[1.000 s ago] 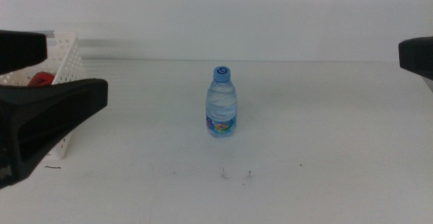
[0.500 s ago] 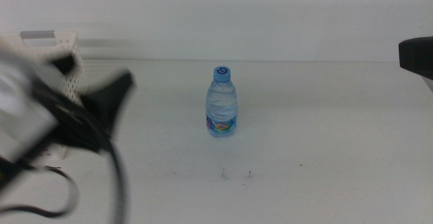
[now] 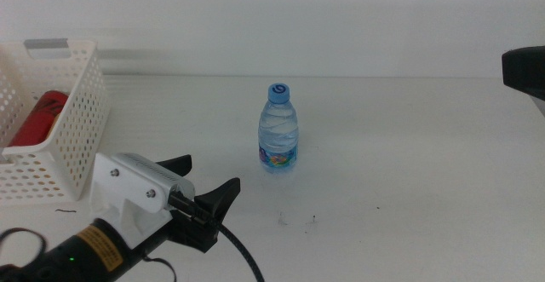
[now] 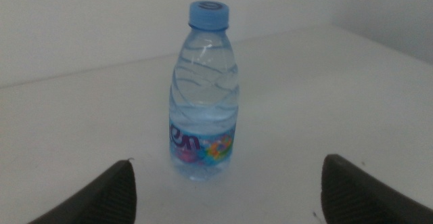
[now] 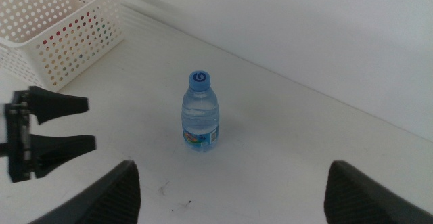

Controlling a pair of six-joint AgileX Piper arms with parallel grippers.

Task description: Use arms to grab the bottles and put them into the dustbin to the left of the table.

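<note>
I need to close my left gripper around the lower body (image 3: 278, 141) (image 4: 203, 118) of the water bottle, a little above its colourful label.
A small clear water bottle (image 3: 278, 129) with a blue cap stands upright mid-table; it also shows as the bottle (image 4: 204, 95) and the bottle (image 5: 200, 112). My left gripper (image 3: 204, 178) is open, low at the front left, its jaws pointing at the bottle from a short way off and holding nothing. The white perforated basket (image 3: 81, 137) sits at the far left with a red can (image 3: 38, 116) inside. My right gripper (image 5: 231, 166) is open and empty, high above the right side. The left gripper (image 5: 90, 122) shows from there too.
The basket (image 5: 67, 41) stands behind and to the left of the left arm. A black cable (image 3: 243, 256) trails from the left arm's white housing. A few tiny dark specks (image 3: 283, 221) mark the table in front of the bottle.
The left arm has swung away from the basket, down to the front left of the table, and now faces the bottle. The bottle and the right arm have not moved.
</note>
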